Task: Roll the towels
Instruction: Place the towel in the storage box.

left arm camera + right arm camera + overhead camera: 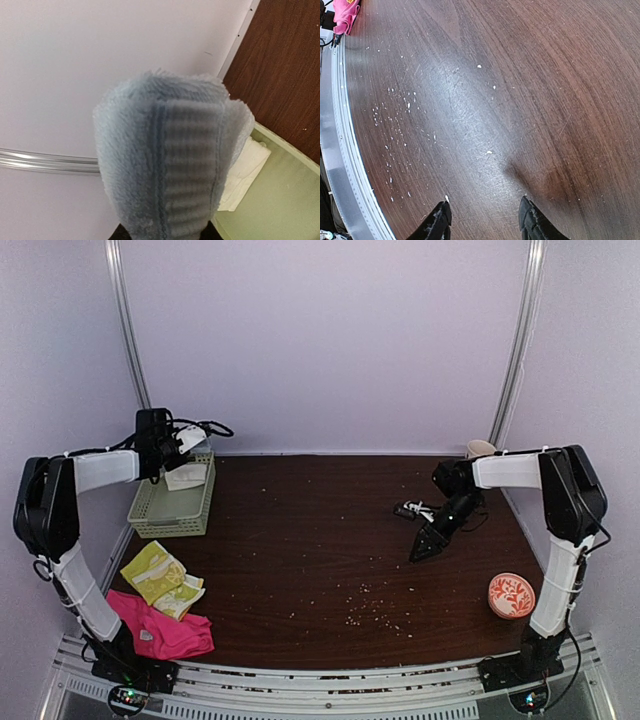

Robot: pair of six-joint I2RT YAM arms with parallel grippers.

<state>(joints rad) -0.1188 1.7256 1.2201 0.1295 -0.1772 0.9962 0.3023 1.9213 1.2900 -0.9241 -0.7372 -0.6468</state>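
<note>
Next, I let go of the rolled pale blue towel, now held above the basket's back end, with my left gripper by the cream-white towel in the pale green basket [183, 486] [240, 172].
My left gripper [178, 446] is shut on a rolled pale blue towel [170, 160] and holds it above the back end of the pale green basket [170, 512]. A cream-white towel [187, 477] lies in the basket, and it also shows in the left wrist view [248, 172]. Two yellow-green patterned towels [153, 569] lie at the front left, with a hot-pink towel [160, 633] in front of them. My right gripper [425, 546] is open and empty just above the bare table at the right; its fingertips [440, 216] frame the wood.
An orange patterned bowl [511, 595] sits at the front right. A pale cup [480, 448] stands at the back right corner. A small black and white camera is mounted on the right arm. White crumbs [365, 615] dot the table's front. The pink towel's corner [345, 12] shows in the right wrist view.
</note>
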